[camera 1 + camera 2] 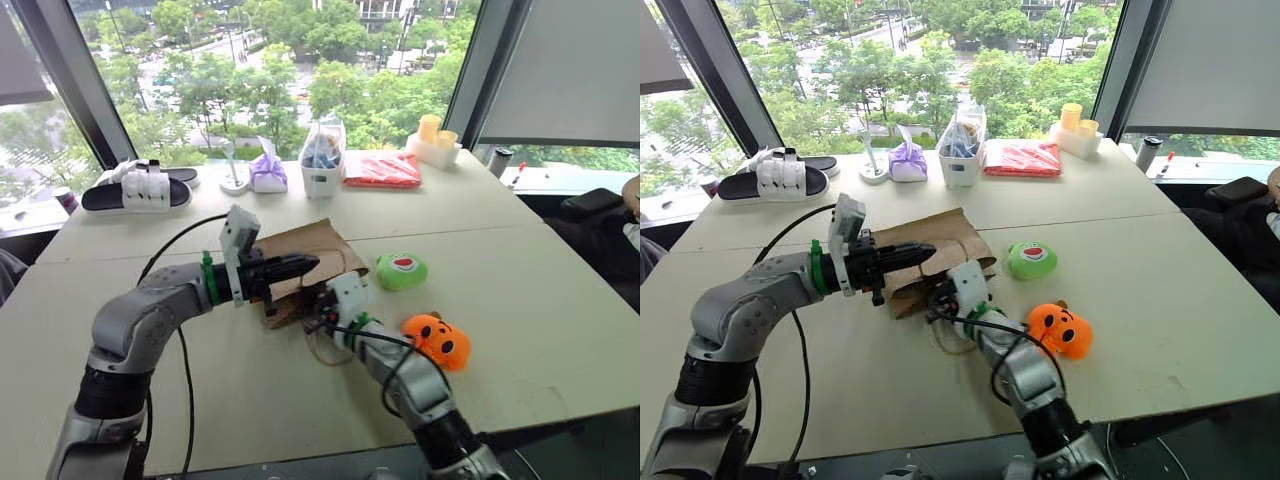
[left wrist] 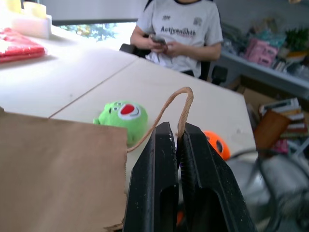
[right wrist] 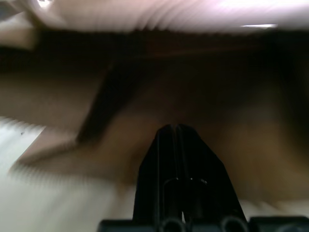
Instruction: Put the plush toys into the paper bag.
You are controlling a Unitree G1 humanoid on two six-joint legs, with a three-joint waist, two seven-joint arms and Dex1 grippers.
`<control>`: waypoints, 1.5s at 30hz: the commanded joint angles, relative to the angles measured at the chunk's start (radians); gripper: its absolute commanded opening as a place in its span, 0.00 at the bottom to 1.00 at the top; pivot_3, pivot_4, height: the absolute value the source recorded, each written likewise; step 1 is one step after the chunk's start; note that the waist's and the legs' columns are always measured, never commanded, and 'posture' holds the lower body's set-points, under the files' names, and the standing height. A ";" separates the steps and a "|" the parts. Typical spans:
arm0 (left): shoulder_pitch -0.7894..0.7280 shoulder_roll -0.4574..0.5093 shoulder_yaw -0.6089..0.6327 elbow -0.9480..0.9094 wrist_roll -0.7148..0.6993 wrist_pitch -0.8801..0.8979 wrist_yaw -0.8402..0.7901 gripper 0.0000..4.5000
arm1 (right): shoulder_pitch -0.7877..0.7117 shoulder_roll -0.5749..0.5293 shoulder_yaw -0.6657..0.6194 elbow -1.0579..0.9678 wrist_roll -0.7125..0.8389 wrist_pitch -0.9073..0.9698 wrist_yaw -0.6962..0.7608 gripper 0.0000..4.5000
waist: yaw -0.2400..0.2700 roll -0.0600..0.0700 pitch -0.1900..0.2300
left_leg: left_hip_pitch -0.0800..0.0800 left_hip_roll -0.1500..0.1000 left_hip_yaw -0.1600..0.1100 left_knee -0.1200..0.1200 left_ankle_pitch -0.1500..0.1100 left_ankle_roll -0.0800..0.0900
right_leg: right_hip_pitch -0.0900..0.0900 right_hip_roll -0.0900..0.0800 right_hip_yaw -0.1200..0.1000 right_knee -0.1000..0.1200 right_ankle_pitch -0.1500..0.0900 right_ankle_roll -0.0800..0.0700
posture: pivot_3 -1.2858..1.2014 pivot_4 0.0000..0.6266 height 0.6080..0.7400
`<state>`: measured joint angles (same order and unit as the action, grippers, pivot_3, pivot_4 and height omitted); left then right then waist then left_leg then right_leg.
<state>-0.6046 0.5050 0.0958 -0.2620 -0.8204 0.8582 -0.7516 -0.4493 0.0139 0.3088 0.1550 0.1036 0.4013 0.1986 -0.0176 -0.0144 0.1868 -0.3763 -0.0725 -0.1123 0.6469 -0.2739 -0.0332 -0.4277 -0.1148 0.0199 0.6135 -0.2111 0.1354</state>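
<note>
The opening of the paper bag gapes only narrowly, so next my left gripper takes hold again of the bag's loop handle [image 2: 188,101] and lifts higher while my right gripper pins the bag's near edge.
The brown paper bag [image 1: 312,243] lies on the table with one side raised. My left gripper [image 1: 312,264] is shut on its thin loop handle [image 2: 179,104], holding it up level over the bag. The green plush toy [image 1: 401,271] sits just right of the bag. Nearer the front lies the orange plush toy [image 1: 437,340], by my right forearm. My right gripper [image 1: 316,312] is shut with nothing in it, low at the bag's near edge. In the right wrist view its fingers [image 3: 175,145] point at the brown paper [image 3: 217,96]. The bag's other handle [image 1: 325,347] lies loose on the table.
Along the back of the table [image 1: 520,300] stand black-and-white slippers [image 1: 140,187], a purple pouch [image 1: 268,172], a white container of blue items [image 1: 322,165], a red packet [image 1: 382,168] and yellow cups [image 1: 435,133]. A person [image 2: 181,29] sits off the right side.
</note>
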 commanded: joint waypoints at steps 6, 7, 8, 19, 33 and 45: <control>-0.142 -0.007 0.170 -0.029 -0.193 0.086 0.180 0.05 | -0.071 0.022 0.000 0.154 -0.104 -0.097 -0.015 0.00 | -0.002 0.000 0.000 | 0.000 0.000 -0.001 0.000 0.000 -0.001 | 0.000 0.000 0.000 0.000 0.000 0.000 | 0.52 0.24 1.00; -0.160 -0.004 0.180 -0.016 -0.197 0.082 0.192 0.05 | -0.072 0.019 -0.001 0.158 -0.108 -0.098 -0.006 0.00 | -0.003 0.000 0.000 | 0.000 0.000 0.000 0.000 0.000 -0.001 | 0.000 0.000 0.000 0.000 0.000 0.000 | 0.52 0.24 1.00; -0.183 -0.004 0.194 0.003 -0.203 0.076 0.209 0.05 | -0.071 0.015 -0.001 0.161 -0.114 -0.102 0.000 0.00 | -0.003 0.000 0.000 | 0.001 0.000 0.000 0.000 0.000 -0.001 | 0.000 0.000 0.000 0.000 0.000 0.000 | 0.52 0.24 1.00; 0.019 0.063 0.068 -0.097 -0.122 0.040 0.116 0.05 | -0.029 -0.008 -0.033 0.099 -0.121 -0.091 0.026 0.00 | -0.002 0.001 -0.001 | 0.001 0.000 0.000 -0.001 0.002 -0.004 | 0.000 0.001 0.001 0.001 0.000 0.000 | 0.52 0.24 1.00; 0.119 0.165 -0.032 -0.124 0.043 -0.097 -0.060 0.45 | -0.010 -0.005 -0.020 0.071 -0.142 -0.078 0.058 0.00 | -0.003 0.001 -0.001 | 0.001 0.000 0.000 -0.001 0.001 -0.002 | 0.001 0.001 0.001 0.000 0.000 0.000 | 0.52 0.24 1.00; 0.110 0.098 -0.146 -0.096 0.186 -0.224 -0.097 0.67 | -0.006 -0.003 -0.020 0.061 -0.150 -0.072 0.068 0.00 | -0.003 0.001 -0.001 | 0.001 0.000 0.000 -0.001 0.001 -0.001 | 0.001 0.001 0.001 0.000 0.000 0.000 | 0.52 0.24 1.00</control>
<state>-0.4833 0.6052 -0.0516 -0.3525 -0.6525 0.6650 -0.8437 -0.4698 0.0082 0.2855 0.2382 -0.0397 0.3206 0.2627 -0.0206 -0.0135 0.1861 -0.3752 -0.0725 -0.1123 0.6460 -0.2731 -0.0347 -0.4271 -0.1135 0.0209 0.6139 -0.2113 0.1351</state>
